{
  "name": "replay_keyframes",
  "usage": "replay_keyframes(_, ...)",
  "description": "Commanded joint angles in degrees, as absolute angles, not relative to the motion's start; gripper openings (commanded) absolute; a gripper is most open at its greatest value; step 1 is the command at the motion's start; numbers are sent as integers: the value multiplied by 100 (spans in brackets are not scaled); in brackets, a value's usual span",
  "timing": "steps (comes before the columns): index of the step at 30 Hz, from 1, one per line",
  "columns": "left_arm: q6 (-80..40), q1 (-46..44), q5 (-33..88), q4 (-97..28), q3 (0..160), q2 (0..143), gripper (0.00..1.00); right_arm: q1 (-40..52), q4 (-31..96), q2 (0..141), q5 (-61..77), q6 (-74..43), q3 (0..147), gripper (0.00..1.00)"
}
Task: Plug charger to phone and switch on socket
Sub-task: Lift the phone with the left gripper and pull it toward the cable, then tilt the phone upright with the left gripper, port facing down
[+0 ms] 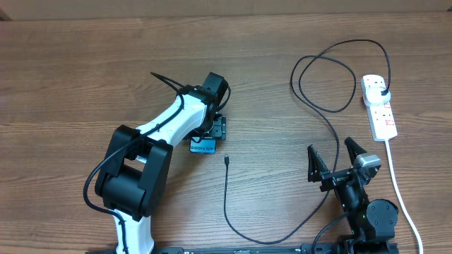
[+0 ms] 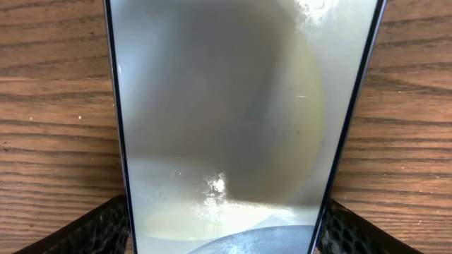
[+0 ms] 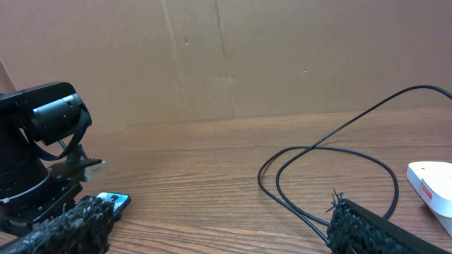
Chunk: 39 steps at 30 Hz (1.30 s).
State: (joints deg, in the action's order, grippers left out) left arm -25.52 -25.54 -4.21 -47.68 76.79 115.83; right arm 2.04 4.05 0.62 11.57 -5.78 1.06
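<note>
The phone's near end sticks only a short way out of my left gripper, so I should open and grip nearer the phone's far end (image 2: 244, 28) before I tilt it upright.
The phone (image 1: 203, 146) lies on the table with its blue screen up, half under my left gripper (image 1: 212, 131). In the left wrist view the phone (image 2: 240, 106) fills the frame, washed out by glare, and both fingers of that gripper (image 2: 226, 233) press on its long edges. The charger cable (image 1: 226, 201) runs from its connector tip (image 1: 227, 161), right of the phone, round to a black plug (image 1: 382, 90) seated in the white socket strip (image 1: 381, 116). My right gripper (image 1: 337, 164) is open and empty near the front, left of the strip.
The right wrist view shows the cable loops (image 3: 318, 152), the strip's end (image 3: 432, 185), the phone's end (image 3: 113, 201) and a brown cardboard wall (image 3: 282, 56) behind the table. The strip's white cord (image 1: 399, 190) runs to the front edge.
</note>
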Motion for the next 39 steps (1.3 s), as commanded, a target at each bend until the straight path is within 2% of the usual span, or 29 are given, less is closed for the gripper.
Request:
replay_keyframes(1, -2574, -2543, -1002, -4821, 7397, 11926, 81, 257, 377, 14, 1100, -572, 45, 100)
replay_keyframes(4, -2576, -2543, -1002, -4847, 7432, 11917, 80, 257, 377, 14, 1100, -572, 45, 100)
replay_keyframes(11, -2578, -2541, -840, -5568, 8060, 11911, 70, 257, 377, 14, 1100, -572, 45, 100)
replay_keyframes(16, -2565, -2536, -602, -6361, 8770, 11911, 70, 257, 375, 14, 1100, -572, 45, 100)
replay_keyframes(22, -1999, -2423, 657, -7024, 9465, 11913, 71, 257, 375, 14, 1100, -572, 45, 100)
replay_keyframes(24, -1966, -2355, 823, -7067, 9542, 11913, 70, 257, 377, 14, 1100, -572, 45, 100)
replay_keyframes(29, -2276, -2300, 156, -6814, 9465, 11922, 69, 257, 377, 14, 1100, -572, 45, 100)
replay_keyframes(39, -2593, -2580, 128, -6517, 8930, 11937, 70, 257, 375, 14, 1100, -572, 45, 100)
